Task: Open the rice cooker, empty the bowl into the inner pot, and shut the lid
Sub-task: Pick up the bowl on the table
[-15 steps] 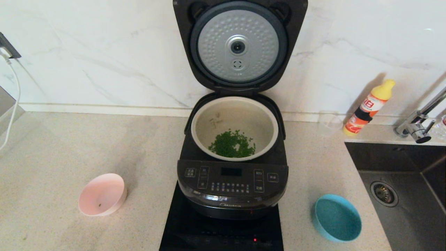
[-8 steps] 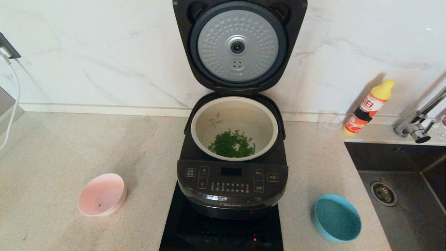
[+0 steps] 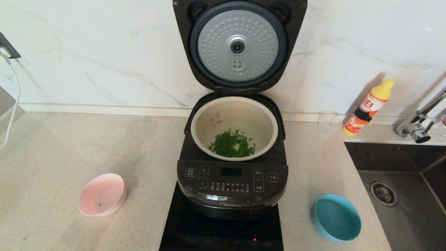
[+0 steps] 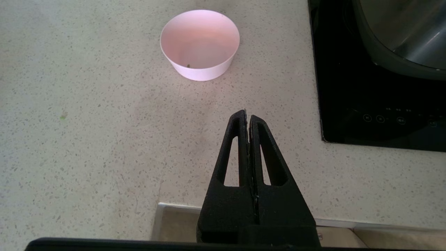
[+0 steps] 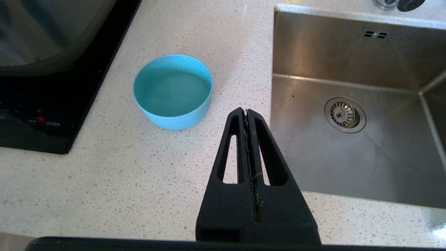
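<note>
The robot's right gripper needs to go next to the teal-blue bowl and take hold of the bowl's rim point(image 3: 358, 214) point(image 5: 212, 89) on the side nearest the sink.
The black rice cooker point(image 3: 231, 184) stands in the middle of the counter with its lid point(image 3: 238, 45) swung up against the wall, the dimpled silver disc facing me. Chopped green bits lie at the bottom of the cream inner pot point(image 3: 234, 127). Left of the cooker sits the pink bowl point(image 3: 101, 194) point(image 4: 200, 43), upright and nearly empty, one green speck inside. My left gripper point(image 4: 247, 114) hangs shut above the counter near its front edge, well short of the bowl. Over the counter beside the sink, my right gripper point(image 5: 246, 111) is shut too, holding nothing. Neither arm shows in the head view.
A teal-blue bowl point(image 3: 336, 218) point(image 5: 173, 90) sits right of the cooker. The cooker rests on a black induction hob point(image 3: 181, 230). A steel sink point(image 3: 407, 195) with a tap point(image 3: 416, 125), an orange-and-yellow bottle point(image 3: 368, 106) and a clear cup point(image 3: 329, 122) fill the right side.
</note>
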`<state>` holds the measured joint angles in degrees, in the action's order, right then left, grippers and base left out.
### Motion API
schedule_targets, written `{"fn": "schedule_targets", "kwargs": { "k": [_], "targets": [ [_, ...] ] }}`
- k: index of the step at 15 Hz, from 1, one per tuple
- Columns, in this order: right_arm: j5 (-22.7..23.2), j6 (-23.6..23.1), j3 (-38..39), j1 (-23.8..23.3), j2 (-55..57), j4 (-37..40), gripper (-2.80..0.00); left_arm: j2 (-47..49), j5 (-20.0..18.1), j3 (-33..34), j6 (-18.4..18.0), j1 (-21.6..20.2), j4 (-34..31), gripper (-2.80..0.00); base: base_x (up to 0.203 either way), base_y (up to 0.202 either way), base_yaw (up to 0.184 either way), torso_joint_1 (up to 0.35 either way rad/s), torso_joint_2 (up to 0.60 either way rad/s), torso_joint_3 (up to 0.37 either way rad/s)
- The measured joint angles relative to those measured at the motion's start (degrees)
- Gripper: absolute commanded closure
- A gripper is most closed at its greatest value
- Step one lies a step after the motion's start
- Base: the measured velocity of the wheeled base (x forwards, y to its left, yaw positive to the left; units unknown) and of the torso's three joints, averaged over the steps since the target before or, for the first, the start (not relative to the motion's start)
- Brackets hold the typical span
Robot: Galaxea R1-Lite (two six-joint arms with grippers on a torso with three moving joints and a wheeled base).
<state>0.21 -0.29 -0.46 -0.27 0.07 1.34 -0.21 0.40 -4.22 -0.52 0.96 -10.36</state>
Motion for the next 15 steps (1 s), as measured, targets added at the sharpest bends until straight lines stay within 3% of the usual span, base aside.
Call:
{"fn": "schedule_targets", "kwargs": {
  "k": [5,8,12,15],
  "targets": [
    [-0.11,-2.34,-1.63,0.00,0.00,2.89,0.00,0.00,0.01,0.01,0.04,0.00,-0.02,0.00,0.000,0.000,0.000,0.000,0.00,0.000],
    [0.71,-2.54,-9.76,0.05,2.94,8.79,0.00,0.00,0.01,0.01,0.04,0.00,0.00,0.00,0.000,0.000,0.000,0.000,0.00,0.000],
    [3.61,-4.65,-18.04,0.06,18.47,11.40,0.00,0.00,0.01,0.00,0.06,0.00,-0.02,0.00,0.000,0.000,0.000,0.000,0.00,0.000],
    [4.28,-6.98,-24.36,0.13,36.90,11.63,0.00,0.00,0.04,0.00,0.08,0.00,-0.02,0.00,0.000,0.000,0.000,0.000,0.00,0.000]
  ]
}}
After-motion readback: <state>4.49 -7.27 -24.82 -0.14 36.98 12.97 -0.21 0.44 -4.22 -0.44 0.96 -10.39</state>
